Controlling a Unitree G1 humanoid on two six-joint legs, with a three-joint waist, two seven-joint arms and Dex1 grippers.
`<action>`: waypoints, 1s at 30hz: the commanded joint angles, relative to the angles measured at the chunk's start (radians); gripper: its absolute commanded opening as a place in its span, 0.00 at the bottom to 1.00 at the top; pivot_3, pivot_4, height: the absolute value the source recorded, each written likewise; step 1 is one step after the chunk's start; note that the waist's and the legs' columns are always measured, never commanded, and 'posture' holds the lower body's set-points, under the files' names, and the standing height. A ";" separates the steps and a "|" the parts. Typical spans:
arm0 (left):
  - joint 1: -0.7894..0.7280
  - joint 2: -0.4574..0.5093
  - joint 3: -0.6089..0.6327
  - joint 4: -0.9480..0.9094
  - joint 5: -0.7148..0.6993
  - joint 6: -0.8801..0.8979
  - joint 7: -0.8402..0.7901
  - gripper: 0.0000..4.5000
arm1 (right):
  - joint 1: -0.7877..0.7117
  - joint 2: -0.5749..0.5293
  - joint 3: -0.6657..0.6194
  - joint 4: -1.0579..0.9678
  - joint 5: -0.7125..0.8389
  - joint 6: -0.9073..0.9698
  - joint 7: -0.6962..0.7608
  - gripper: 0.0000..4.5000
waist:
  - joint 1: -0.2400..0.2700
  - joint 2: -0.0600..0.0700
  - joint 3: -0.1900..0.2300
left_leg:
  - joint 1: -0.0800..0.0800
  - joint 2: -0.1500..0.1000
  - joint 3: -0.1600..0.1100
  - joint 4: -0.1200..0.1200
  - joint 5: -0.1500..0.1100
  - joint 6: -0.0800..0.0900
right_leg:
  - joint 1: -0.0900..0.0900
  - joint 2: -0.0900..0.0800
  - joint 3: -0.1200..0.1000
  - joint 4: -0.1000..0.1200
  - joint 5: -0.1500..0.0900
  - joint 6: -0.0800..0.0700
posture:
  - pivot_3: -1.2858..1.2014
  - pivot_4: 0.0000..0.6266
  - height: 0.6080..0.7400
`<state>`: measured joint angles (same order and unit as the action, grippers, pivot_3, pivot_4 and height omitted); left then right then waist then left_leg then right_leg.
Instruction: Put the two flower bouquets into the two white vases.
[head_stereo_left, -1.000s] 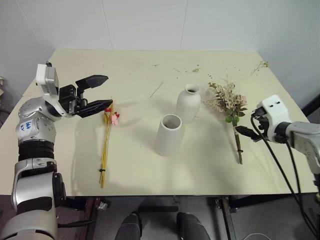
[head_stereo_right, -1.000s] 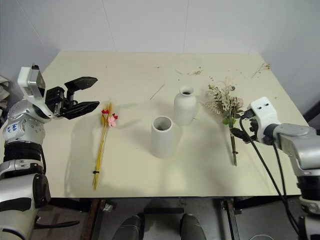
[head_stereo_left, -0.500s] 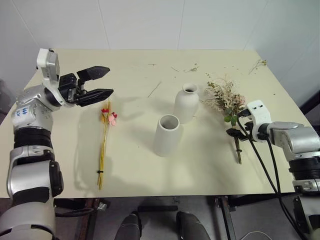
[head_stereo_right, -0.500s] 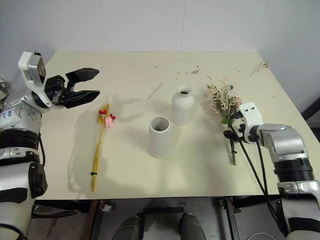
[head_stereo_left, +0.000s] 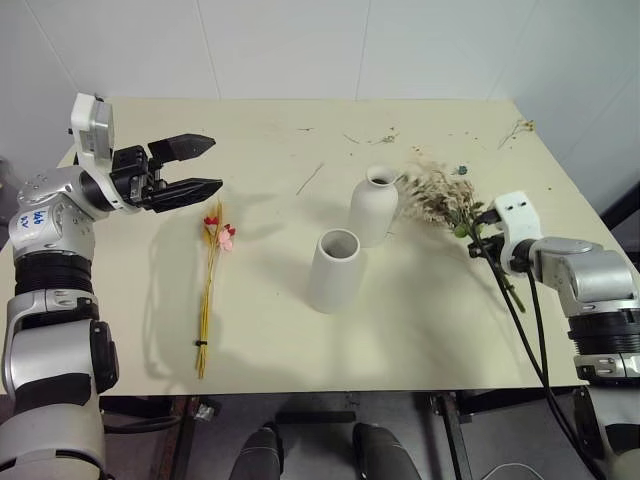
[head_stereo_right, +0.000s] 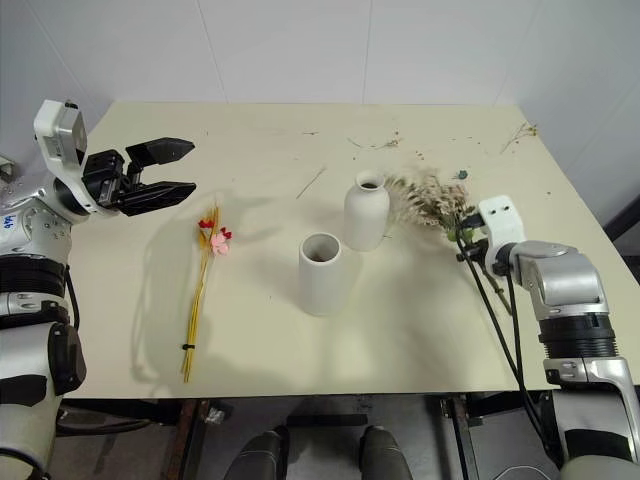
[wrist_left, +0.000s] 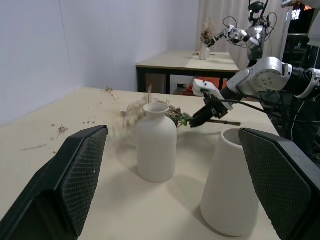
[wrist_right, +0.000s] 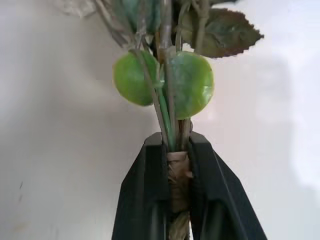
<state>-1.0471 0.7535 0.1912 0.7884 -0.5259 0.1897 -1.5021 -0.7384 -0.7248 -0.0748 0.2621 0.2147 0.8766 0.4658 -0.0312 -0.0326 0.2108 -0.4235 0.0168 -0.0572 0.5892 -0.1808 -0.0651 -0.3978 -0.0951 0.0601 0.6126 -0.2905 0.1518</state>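
Note:
My right gripper is going to release the bushy bouquet in the opening of the bottle-shaped white vase (head_stereo_left: 380, 177).
The bushy bouquet (head_stereo_left: 435, 193) of pale dried blooms is off the table, its head tilted toward the bottle-shaped white vase (head_stereo_left: 374, 205). My right gripper (head_stereo_left: 480, 238) is shut on its wrapped stem (wrist_right: 177, 172), just below two round green leaves (wrist_right: 190, 77). The stem's end trails behind the gripper. The wide-mouthed tapered vase (head_stereo_left: 335, 270) stands just in front of the bottle vase. The slim bouquet (head_stereo_left: 209, 290) of yellow stalks lies flat at the left, its red and pink flowers (head_stereo_left: 221, 233) at the far end. My left gripper (head_stereo_left: 215, 163) hangs open above and left of those flowers.
Loose twigs (head_stereo_left: 312, 180) and dried crumbs (head_stereo_left: 385, 138) lie on the far half of the cream table (head_stereo_left: 270, 340). A black cable (head_stereo_left: 530, 330) hangs from my right wrist. In the left wrist view, another table (wrist_left: 190, 62) and another robot stand across the room.
My right gripper has shut on the bushy bouquet's stem and lifted it off the table; the blooms have swung toward the bottle vase. The left gripper has stayed open and in place.

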 joint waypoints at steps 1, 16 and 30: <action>0.000 0.008 0.031 -0.038 -0.029 -0.002 -0.087 1.00 | -0.045 0.012 -0.097 -0.041 0.022 -0.088 -0.024 0.03 | 0.000 0.000 0.000 | 0.000 0.000 0.000 0.000 0.000 0.000 | 0.000 0.000 0.000 0.000 0.000 0.000 | 0.52 0.24 1.00; 0.024 0.005 0.046 -0.059 -0.016 0.024 -0.022 1.00 | -0.325 0.299 -0.149 0.023 0.084 -0.644 -0.019 0.03 | -0.017 0.002 0.001 | 0.000 0.000 0.000 -0.002 0.000 0.000 | 0.000 0.000 0.000 0.001 0.000 0.000 | 0.52 0.24 1.00; 0.170 0.022 0.111 -0.231 -0.041 0.081 0.061 1.00 | -0.452 0.519 -0.132 0.291 0.127 -1.028 0.071 0.03 | -0.027 0.003 0.002 | 0.002 0.000 -0.001 -0.003 0.001 -0.001 | -0.001 0.000 0.000 0.008 -0.001 0.000 | 0.52 0.24 1.00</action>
<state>-0.8771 0.7655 0.2702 0.6059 -0.5342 0.2666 -1.4505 -1.1625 -0.2131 -0.2003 0.5594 0.3186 -0.1194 0.5190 -0.0581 -0.0296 0.2126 -0.4217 0.0172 -0.0581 0.5859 -0.1800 -0.0665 -0.3986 -0.0946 0.0600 0.6207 -0.2912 0.1514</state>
